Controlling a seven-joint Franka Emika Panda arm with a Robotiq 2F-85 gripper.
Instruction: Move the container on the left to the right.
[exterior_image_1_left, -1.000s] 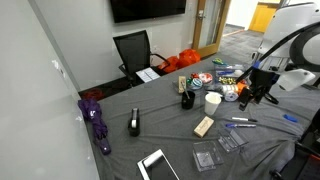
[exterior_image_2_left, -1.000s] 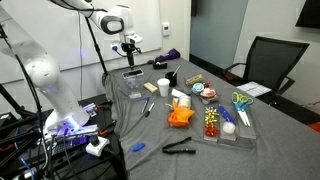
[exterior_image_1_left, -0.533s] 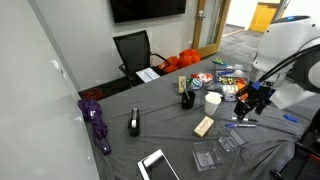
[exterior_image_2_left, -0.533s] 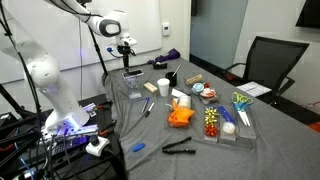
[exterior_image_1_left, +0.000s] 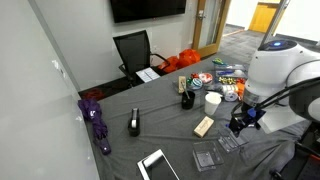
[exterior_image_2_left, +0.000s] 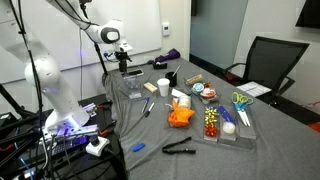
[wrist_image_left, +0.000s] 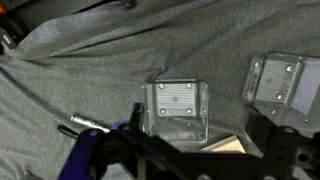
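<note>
The robot's gripper needs to next move to the clear container nearer the tablet and close on the container's side (exterior_image_1_left: 218, 151) (wrist_image_left: 249, 80) that faces the other container.
Two flat clear-plastic boxes lie on the grey cloth. One box (wrist_image_left: 178, 105) sits in the middle of the wrist view, and shows in an exterior view (exterior_image_1_left: 229, 141). The other, very similar box (wrist_image_left: 282, 80) lies to its right in the wrist view and near the table's front edge in an exterior view (exterior_image_1_left: 205, 158). My gripper (wrist_image_left: 195, 150) is open and empty, hovering well above the middle box, with its fingers spread wider than the box. It shows in both exterior views (exterior_image_1_left: 240, 122) (exterior_image_2_left: 122, 66). The two boxes (exterior_image_2_left: 131, 80) lie apart under the gripper.
A wooden block (exterior_image_1_left: 204, 126) lies close to the boxes, with pens beside them. A white cup (exterior_image_1_left: 212, 100), a black tape dispenser (exterior_image_1_left: 134, 123), a purple umbrella (exterior_image_1_left: 97, 122), a tablet (exterior_image_1_left: 157, 165) and a tray of small items (exterior_image_2_left: 225, 122) also stand on the table.
My gripper has come down and moved in over the two clear boxes. It stays open. The boxes have not moved.
</note>
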